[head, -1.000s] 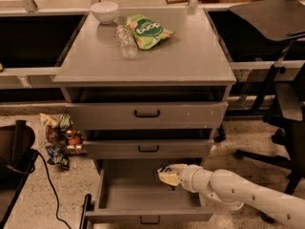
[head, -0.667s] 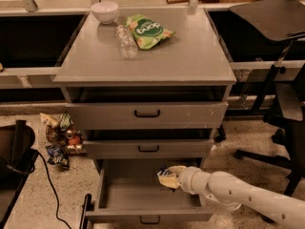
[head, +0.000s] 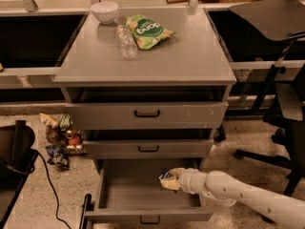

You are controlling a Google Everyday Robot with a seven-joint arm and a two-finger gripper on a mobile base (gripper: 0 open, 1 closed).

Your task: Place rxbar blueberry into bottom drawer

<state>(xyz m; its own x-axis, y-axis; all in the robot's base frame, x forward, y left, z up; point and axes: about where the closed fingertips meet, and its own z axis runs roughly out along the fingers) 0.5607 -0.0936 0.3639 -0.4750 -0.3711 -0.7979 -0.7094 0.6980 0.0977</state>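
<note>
My gripper has the rxbar blueberry, held a little above the drawer floor. It will let go of it near the middle of the open bottom drawer's grey bottom (head: 159, 183).
The bottom drawer (head: 112, 194) of the grey cabinet is pulled open, and its grey floor shows. My gripper (head: 167, 179) reaches in from the right, over the drawer's back right part. It is shut on the rxbar blueberry (head: 165, 176), of which a small dark blue bit with pale print shows between the pale fingers. The bar is held a little above the drawer floor. The white arm (head: 238, 194) runs off to the lower right.
Two shallower drawers (head: 147, 114) sit above, slightly ajar. On the cabinet top are a white bowl (head: 105, 11), a clear plastic bottle (head: 127, 41) and a green snack bag (head: 147, 31). Snack packets (head: 59, 140) and a black cable lie on the floor at left. Office chairs (head: 286, 104) stand at right.
The gripper with the bar has shifted slightly left and down over the open drawer. Nothing else has moved.
</note>
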